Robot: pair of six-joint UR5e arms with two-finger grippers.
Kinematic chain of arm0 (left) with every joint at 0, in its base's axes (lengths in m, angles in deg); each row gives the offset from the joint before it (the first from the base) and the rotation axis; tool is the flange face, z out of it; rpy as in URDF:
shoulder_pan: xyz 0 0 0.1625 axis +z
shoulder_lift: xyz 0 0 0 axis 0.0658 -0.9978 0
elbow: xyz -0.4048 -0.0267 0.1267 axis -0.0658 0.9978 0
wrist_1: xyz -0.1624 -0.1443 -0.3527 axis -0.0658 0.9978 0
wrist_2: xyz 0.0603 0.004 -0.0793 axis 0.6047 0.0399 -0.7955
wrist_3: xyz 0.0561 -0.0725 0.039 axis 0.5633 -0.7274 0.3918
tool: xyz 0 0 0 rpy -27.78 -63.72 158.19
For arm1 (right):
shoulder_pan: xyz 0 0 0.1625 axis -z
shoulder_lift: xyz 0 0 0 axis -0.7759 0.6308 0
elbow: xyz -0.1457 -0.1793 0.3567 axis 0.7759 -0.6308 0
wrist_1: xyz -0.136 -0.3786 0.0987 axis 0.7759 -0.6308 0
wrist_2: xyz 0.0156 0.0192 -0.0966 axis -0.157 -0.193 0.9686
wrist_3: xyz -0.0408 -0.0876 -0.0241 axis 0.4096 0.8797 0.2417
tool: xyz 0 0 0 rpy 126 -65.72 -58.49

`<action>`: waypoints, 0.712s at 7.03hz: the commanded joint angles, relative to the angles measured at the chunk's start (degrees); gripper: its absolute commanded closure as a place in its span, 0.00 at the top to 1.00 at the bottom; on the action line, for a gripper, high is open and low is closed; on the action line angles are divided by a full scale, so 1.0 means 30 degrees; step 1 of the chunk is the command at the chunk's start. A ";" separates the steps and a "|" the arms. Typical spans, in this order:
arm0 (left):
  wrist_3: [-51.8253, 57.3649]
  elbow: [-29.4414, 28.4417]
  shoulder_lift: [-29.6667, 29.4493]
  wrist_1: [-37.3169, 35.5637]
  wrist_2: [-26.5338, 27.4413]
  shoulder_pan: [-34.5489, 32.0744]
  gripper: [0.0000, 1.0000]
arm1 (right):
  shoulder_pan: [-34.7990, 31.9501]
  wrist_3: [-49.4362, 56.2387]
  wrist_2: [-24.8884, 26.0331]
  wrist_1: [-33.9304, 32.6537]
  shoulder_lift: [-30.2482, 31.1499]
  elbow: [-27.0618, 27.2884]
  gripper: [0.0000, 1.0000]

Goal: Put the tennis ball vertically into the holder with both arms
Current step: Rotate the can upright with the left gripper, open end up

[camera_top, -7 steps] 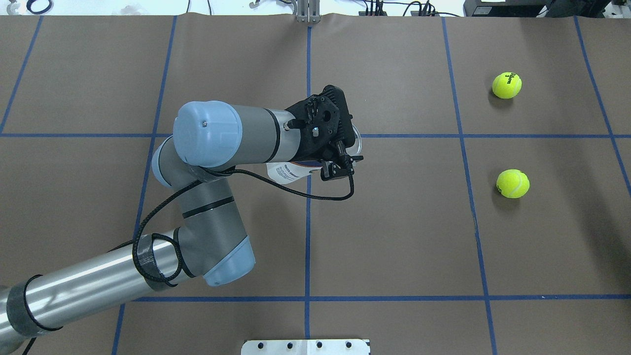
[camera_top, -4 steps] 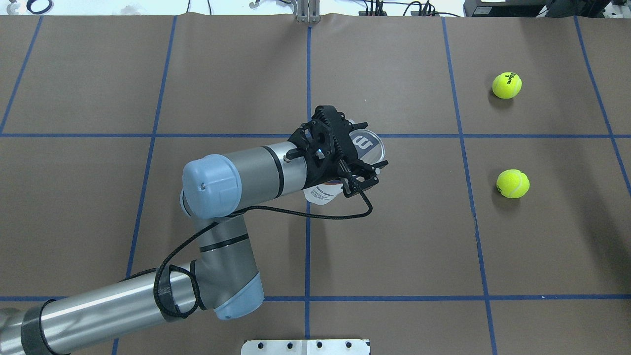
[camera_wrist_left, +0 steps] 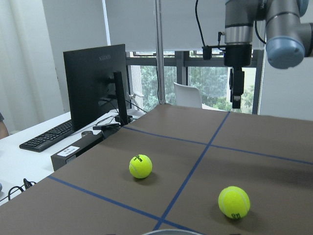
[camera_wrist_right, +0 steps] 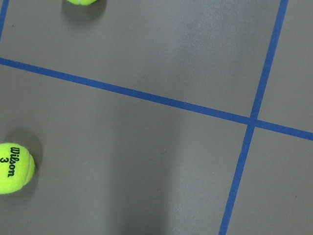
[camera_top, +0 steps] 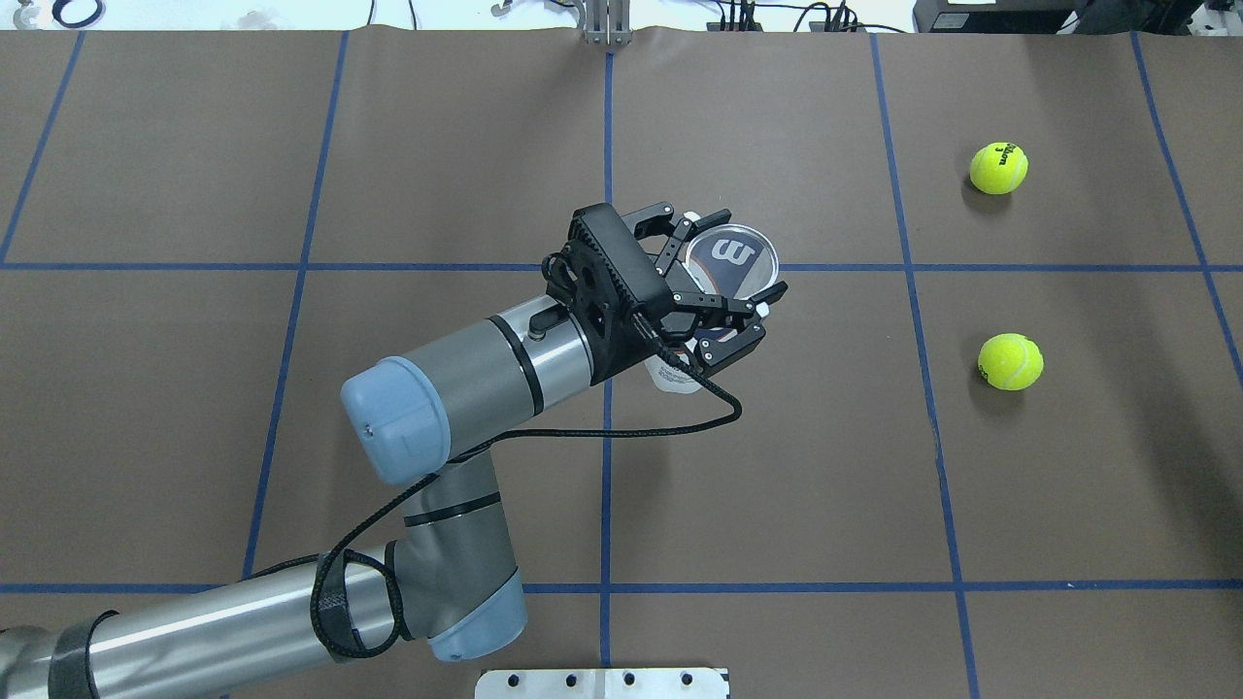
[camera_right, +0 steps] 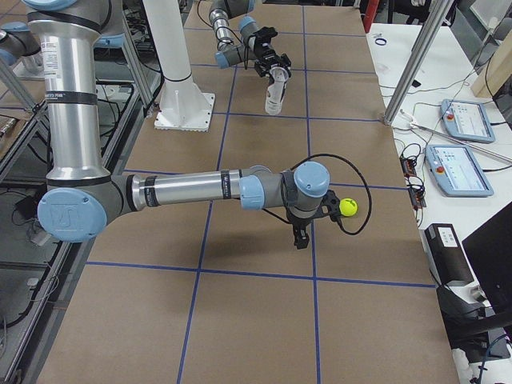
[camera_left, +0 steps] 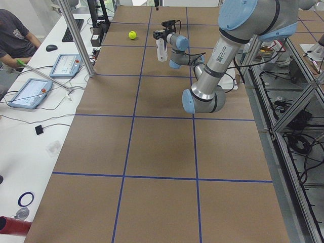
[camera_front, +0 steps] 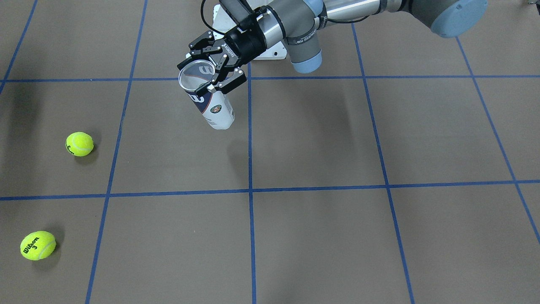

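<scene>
The tennis ball nearer the pedestal base is next, and my right gripper should move to it and close around that ball's middle [camera_front: 80, 144] [camera_wrist_right: 13, 169].
My left gripper [camera_top: 746, 258] is shut on the holder [camera_top: 730, 254], a clear can with a navy-and-white "W" label, gripped just below its open rim. It hangs above the table near the centre, open mouth up and bottom tilted; it also shows in the front view [camera_front: 213, 107]. Two yellow tennis balls lie on the table's right side, one far [camera_top: 998, 168] and one nearer [camera_top: 1010, 361]. My right gripper [camera_right: 298, 236] points down over the table beside a ball [camera_right: 347, 207]. It is out of the overhead view, and it is open.
Brown table paper with blue tape grid lines [camera_top: 607, 437]. The white pedestal base [camera_top: 602, 682] sits at the near edge. A monitor and keyboard [camera_wrist_left: 93, 83] stand beyond the table's far edge. An operator [camera_left: 15, 38] sits at the side desk.
My left arm has swung the holder to the right and turned it from lying under the wrist to mouth-up. The balls have not moved.
</scene>
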 commanded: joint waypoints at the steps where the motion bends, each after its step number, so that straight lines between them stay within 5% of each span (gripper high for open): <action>1: -0.0571 -0.0367 0.0308 0.1679 0.2515 0.0794 0.79 | 0.0473 -0.3022 0.0014 0.0524 -0.0369 0.0262 0.99; 5: -0.0163 -0.1570 0.1099 0.4375 0.4283 0.0743 0.80 | 0.1847 -0.7329 0.0305 0.3602 -0.0283 0.0406 0.99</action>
